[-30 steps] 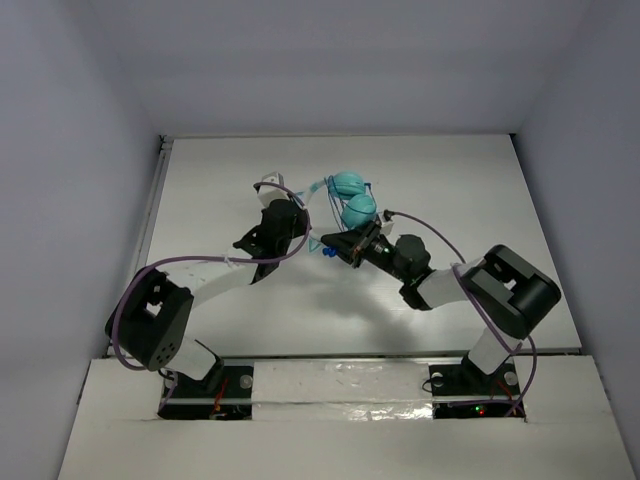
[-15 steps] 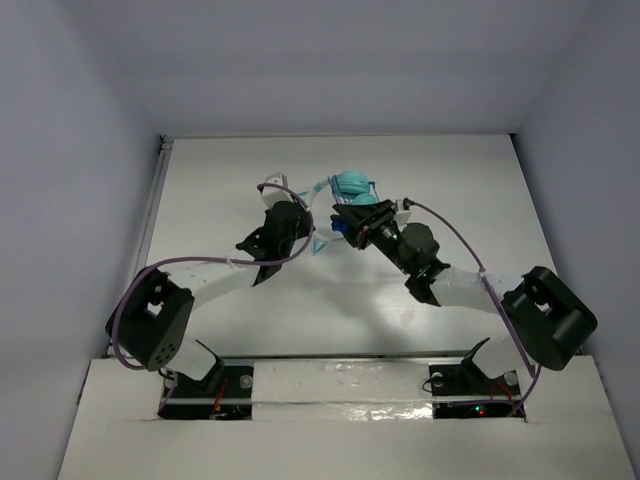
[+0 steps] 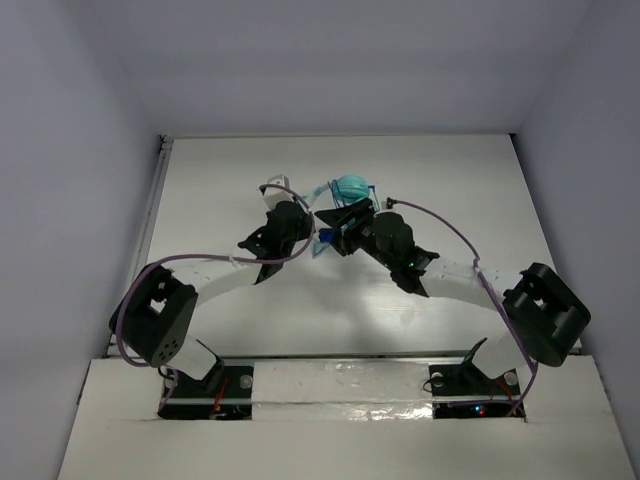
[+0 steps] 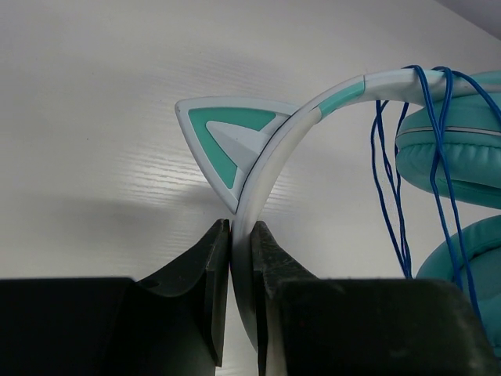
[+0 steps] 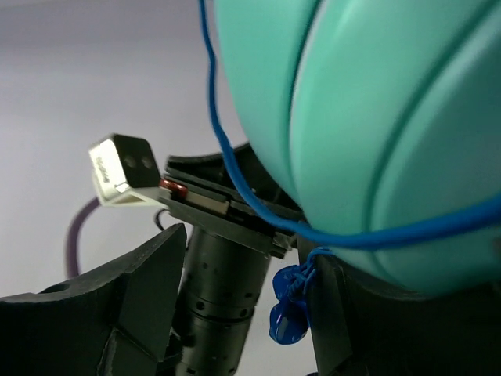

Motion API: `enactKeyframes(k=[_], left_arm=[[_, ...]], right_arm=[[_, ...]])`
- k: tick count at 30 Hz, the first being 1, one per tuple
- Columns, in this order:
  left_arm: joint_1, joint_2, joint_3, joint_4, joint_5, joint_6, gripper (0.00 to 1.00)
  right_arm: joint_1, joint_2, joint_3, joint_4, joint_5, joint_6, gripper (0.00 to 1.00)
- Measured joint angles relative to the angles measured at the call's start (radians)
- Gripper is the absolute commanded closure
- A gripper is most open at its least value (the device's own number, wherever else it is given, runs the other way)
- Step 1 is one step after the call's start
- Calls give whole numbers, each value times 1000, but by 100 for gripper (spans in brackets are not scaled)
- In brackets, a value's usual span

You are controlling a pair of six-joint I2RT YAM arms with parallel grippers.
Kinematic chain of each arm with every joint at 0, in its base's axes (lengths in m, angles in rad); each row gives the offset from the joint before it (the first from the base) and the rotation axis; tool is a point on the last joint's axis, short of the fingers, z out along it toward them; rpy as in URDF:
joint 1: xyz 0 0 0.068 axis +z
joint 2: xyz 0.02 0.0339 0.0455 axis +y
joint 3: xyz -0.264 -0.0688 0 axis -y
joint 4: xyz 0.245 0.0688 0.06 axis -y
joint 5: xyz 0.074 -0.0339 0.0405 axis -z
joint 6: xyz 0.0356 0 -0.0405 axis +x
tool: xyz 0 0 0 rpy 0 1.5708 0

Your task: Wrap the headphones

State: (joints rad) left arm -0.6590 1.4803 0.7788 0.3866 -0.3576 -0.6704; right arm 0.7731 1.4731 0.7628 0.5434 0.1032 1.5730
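Next, my left gripper will let go of the teal headphones on the white table (image 3: 355, 214), once my right gripper has moved back toward its base.
The teal headphones (image 3: 350, 187) are held up at the middle of the table, dark-blue cord (image 4: 403, 164) looped round the two cups (image 4: 458, 157). My left gripper (image 4: 241, 229) is shut on the pale headband (image 4: 313, 110), just below its triangular ear piece (image 4: 223, 141). In the top view the left gripper (image 3: 303, 215) sits left of the cups. My right gripper (image 5: 243, 305) stands open right under a cup (image 5: 376, 117). A blue bundle at the cord's end (image 5: 288, 309) hangs against the inner face of its right finger. In the top view the right gripper (image 3: 335, 222) is close beside the left one.
Purple cables (image 3: 220, 262) arc along both arms over the white table (image 3: 220, 180). The left arm's wrist (image 5: 219, 282) and its white camera block (image 5: 125, 168) stand directly in front of my right gripper. Grey walls close the table on three sides.
The right gripper has opened and moved slightly farther away, still at the cups next to the left gripper. The left gripper has kept its hold.
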Motion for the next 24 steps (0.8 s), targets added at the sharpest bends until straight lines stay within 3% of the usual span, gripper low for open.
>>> enactKeyframes(k=[11, 13, 24], left_arm=[[45, 45, 39, -37, 90, -2, 100], [50, 47, 42, -42, 96, -7, 100], [52, 112, 48, -48, 110, -39, 100]], right_arm=[[19, 13, 87, -227, 93, -70, 28], [19, 13, 99, -264, 114, -77, 14], [34, 134, 316, -623, 193, -179, 12]])
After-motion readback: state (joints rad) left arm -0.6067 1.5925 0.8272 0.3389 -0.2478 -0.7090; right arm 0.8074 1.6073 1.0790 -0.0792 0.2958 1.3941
